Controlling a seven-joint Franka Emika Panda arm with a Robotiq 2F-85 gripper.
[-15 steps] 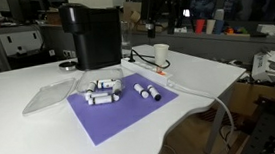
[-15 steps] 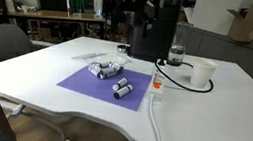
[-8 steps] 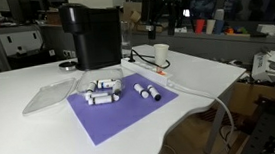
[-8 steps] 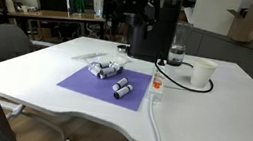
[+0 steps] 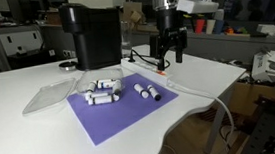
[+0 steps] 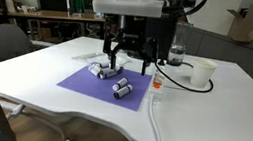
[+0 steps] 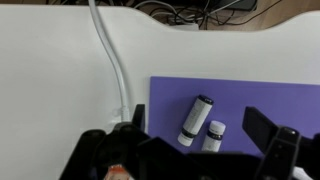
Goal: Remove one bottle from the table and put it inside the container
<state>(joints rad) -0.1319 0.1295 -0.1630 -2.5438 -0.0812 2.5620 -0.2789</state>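
Observation:
Next, my gripper closes on the body of the white bottle [image 5: 153, 92] [image 7: 194, 122] nearest the white cable, beside the other single bottle on the purple mat.
Several small white bottles with dark caps lie on the purple mat: a cluster [image 5: 103, 90] [image 6: 105, 69] and two loose ones [image 5: 148, 91] [image 6: 122, 88]. In the wrist view two bottles [image 7: 195, 120] [image 7: 212, 135] lie side by side on the mat between my fingers. My gripper [image 5: 171, 52] [image 6: 126, 60] [image 7: 182, 150] is open and empty, and hangs above the mat, apart from the bottles. The clear container [image 5: 51, 93] lies on the purple mat. In an exterior view it [image 6: 87, 49] is partly behind my gripper.
A tall black machine [image 5: 92, 33] stands at the back. A white cup [image 6: 203, 74] stands beside it, partly hidden by my gripper in an exterior view [image 5: 160, 55]. A white cable [image 7: 108, 60] [image 6: 157, 126] runs along the mat's edge and off the table.
My arm has come down from higher above the table and now hangs near the power strip at the mat's edge. The bottles and the container have not moved.

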